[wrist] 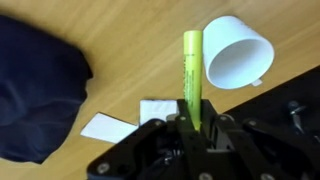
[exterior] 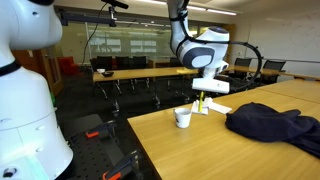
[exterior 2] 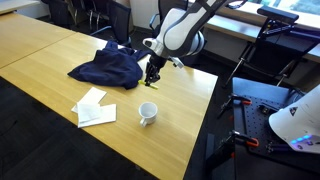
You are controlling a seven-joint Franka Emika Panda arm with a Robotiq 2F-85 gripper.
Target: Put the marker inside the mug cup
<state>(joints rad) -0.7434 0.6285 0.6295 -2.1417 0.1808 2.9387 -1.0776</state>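
Observation:
The robot's gripper will release the yellow marker inside the upright white mug (exterior: 183, 113) (wrist: 241, 61), which is beside the white papers on the table. The marker is held a little above the table.
My gripper (wrist: 192, 122) is shut on the yellow marker (wrist: 192, 70), which sticks out from between the fingers. In both exterior views the gripper (exterior: 201, 100) (exterior 2: 151, 80) holds the marker (exterior: 199, 104) (exterior 2: 152, 82) a little above the wooden table. The white mug (wrist: 236, 56) lies just right of the marker's tip in the wrist view. In the exterior views the mug (exterior: 183, 117) (exterior 2: 147, 113) stands upright on the table, a short way from the gripper, apart from it.
A dark cloth (exterior: 275, 125) (exterior 2: 108, 68) (wrist: 35, 85) lies bunched on the table beside the gripper. White papers (exterior 2: 93, 107) (wrist: 120, 122) lie flat near the mug. The table edge (exterior 2: 205, 120) is close by. Chairs and tables stand behind.

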